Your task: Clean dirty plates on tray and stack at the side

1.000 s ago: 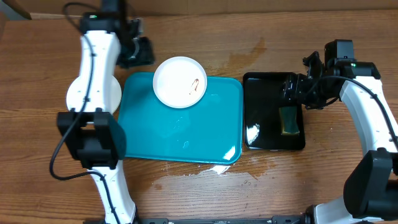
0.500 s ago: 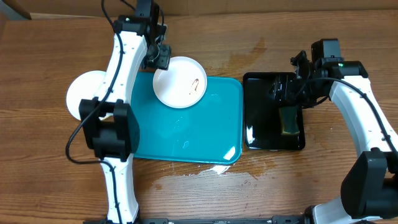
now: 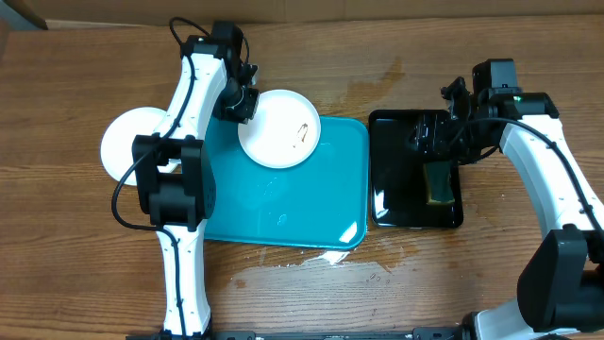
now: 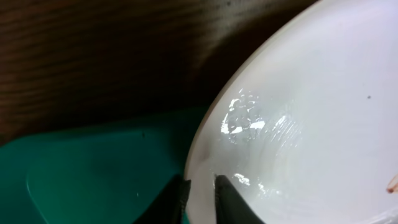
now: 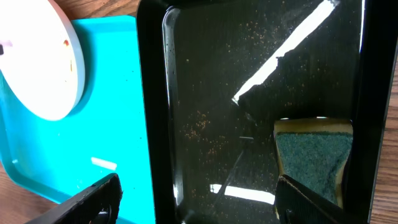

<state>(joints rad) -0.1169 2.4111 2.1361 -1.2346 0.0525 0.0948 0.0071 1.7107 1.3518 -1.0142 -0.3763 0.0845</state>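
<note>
The turquoise tray's front edge (image 3: 332, 247) (image 5: 59, 198) is near the corner beside the black tray. My right gripper goes there next and closes on it.
A white plate (image 3: 280, 128) with brown smears sits at the back edge of the turquoise tray (image 3: 274, 203). My left gripper (image 3: 240, 102) is shut on that plate's left rim; the left wrist view shows the two fingers (image 4: 199, 190) pinching the rim of the plate (image 4: 311, 124) above the tray (image 4: 93, 180). White plates (image 3: 127, 142) lie on the table left of the tray, partly hidden by my left arm. My right gripper (image 3: 436, 135) is open and empty above the black tray (image 3: 406, 170); in the right wrist view its fingers (image 5: 199, 199) straddle the black tray's floor (image 5: 249, 81).
A green sponge (image 3: 439, 182) lies in the black tray, also seen in the right wrist view (image 5: 314, 155). Water puddles (image 3: 311, 260) lie on the table by the turquoise tray's front edge. A cardboard edge runs along the back.
My left gripper came from the back left to the smeared plate and closed on its rim; the plate shifted slightly right. My right gripper moved a little left over the black tray.
</note>
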